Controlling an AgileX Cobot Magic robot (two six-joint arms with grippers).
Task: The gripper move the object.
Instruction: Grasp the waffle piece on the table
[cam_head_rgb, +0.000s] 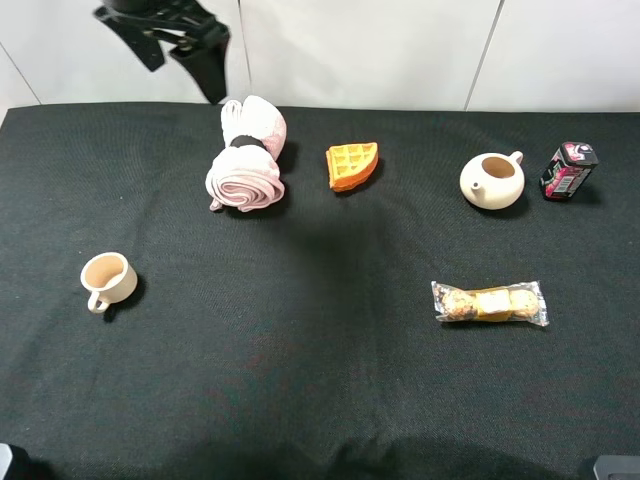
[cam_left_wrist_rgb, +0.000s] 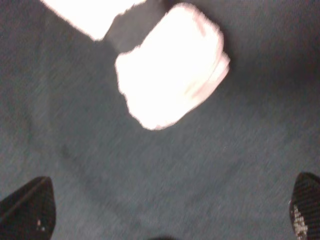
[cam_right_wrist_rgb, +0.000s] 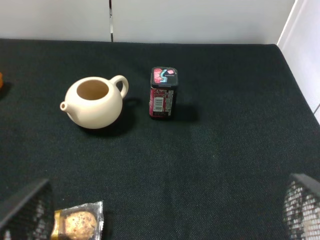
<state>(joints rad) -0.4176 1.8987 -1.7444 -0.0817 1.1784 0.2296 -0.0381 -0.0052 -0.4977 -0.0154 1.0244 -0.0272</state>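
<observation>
Next, the left gripper grips the wide middle (cam_head_rgb: 350, 166) of the waffle wedge, fingers on its straight back side and curved side.
The object, an orange-yellow waffle wedge (cam_head_rgb: 352, 164) with a grid top, lies on the black cloth at the back centre. Only a sliver of it (cam_right_wrist_rgb: 1, 80) shows in the right wrist view. My left gripper (cam_head_rgb: 180, 60), a dark claw, hangs above the table's back left edge, behind a rolled pink towel and left of the waffle. In the left wrist view it (cam_left_wrist_rgb: 167, 212) is open and empty over the cloth. My right gripper (cam_right_wrist_rgb: 162, 210) is open and empty, with its fingers wide apart; it does not show clearly in the high view.
The rolled pink towel (cam_head_rgb: 247, 155) (cam_left_wrist_rgb: 172, 75) lies just left of the waffle. A beige cup (cam_head_rgb: 107, 280) stands at the left. A cream teapot (cam_head_rgb: 492, 180) (cam_right_wrist_rgb: 95, 102) and a dark can (cam_head_rgb: 569, 171) (cam_right_wrist_rgb: 163, 93) stand at the back right. A clear-wrapped snack pack (cam_head_rgb: 490, 303) (cam_right_wrist_rgb: 77, 222) lies in front of them.
</observation>
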